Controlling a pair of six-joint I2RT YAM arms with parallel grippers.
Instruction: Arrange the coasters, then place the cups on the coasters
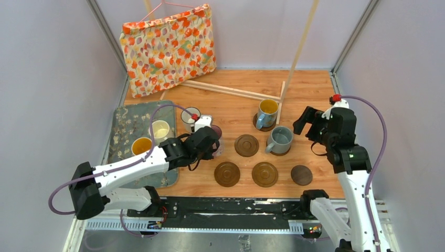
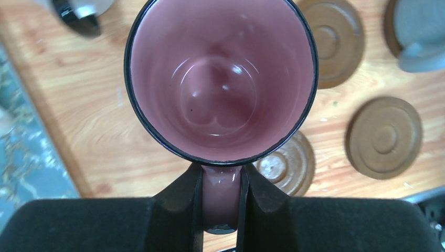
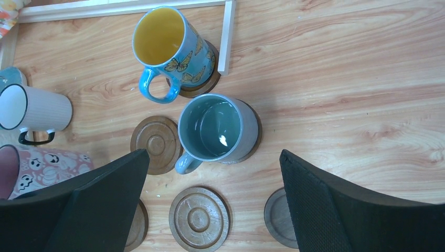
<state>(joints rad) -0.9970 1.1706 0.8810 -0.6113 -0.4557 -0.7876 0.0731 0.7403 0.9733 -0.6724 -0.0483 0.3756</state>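
My left gripper is to place the pink cup. It will let go of it on the bare coaster (image 1: 247, 146) (image 2: 327, 42) in the middle of the table, next to the grey-blue cup.
My left gripper (image 2: 221, 181) is shut on the handle of the pink cup (image 2: 220, 79), which is upright over the wood left of the coasters (image 1: 216, 132). The blue cup (image 1: 267, 112) and the grey-blue cup (image 1: 279, 139) each stand on a coaster. Bare coasters lie at mid-table (image 1: 246, 145) and in a near row (image 1: 227, 174), (image 1: 265, 174), (image 1: 302, 175). My right gripper (image 1: 309, 122) hangs open and holds nothing, right of the grey-blue cup (image 3: 215, 128). A white dark-rimmed cup (image 1: 189, 118), a cream cup (image 1: 160, 129) and an orange-lined cup (image 1: 141, 145) stand at the left.
A grey floral mat (image 1: 128, 123) lies at the left under the cream and orange-lined cups. A wooden frame (image 1: 236, 90) and a floral bag (image 1: 168, 47) stand at the back. Side walls close in on both sides.
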